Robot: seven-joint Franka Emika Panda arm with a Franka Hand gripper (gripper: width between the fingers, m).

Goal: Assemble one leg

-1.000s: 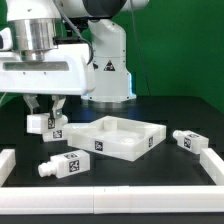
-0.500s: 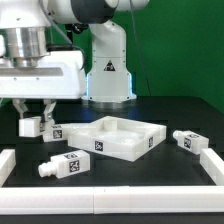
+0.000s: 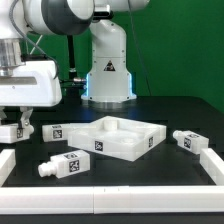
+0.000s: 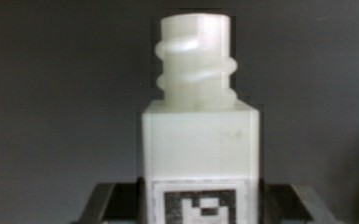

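My gripper is to release the leg soon. It will let go of the leg on the table [image 3: 17,143] just behind the far end of the nearest white side rail.
My gripper [image 3: 13,122] is at the exterior view's far left, low over the table, shut on a leg [image 3: 8,131]. In the wrist view the gripper [image 4: 202,203] holds that leg [image 4: 202,140] by its tagged end, and the round stub [image 4: 197,55] points away from the fingers [image 4: 115,200]. A second leg [image 3: 55,131] lies beside the white tray-like tabletop [image 3: 130,148]. A third leg [image 3: 64,165] lies in front of it. Another leg [image 3: 185,140] lies on the exterior view's right.
White rails border the work area: one on the exterior view's left [image 3: 8,163], one on the right [image 3: 214,165], one along the front [image 3: 110,205]. The robot's white base [image 3: 108,65] stands behind the tabletop.
My gripper has moved to the exterior view's left, carrying one leg away from the second leg, which stays beside the tabletop.
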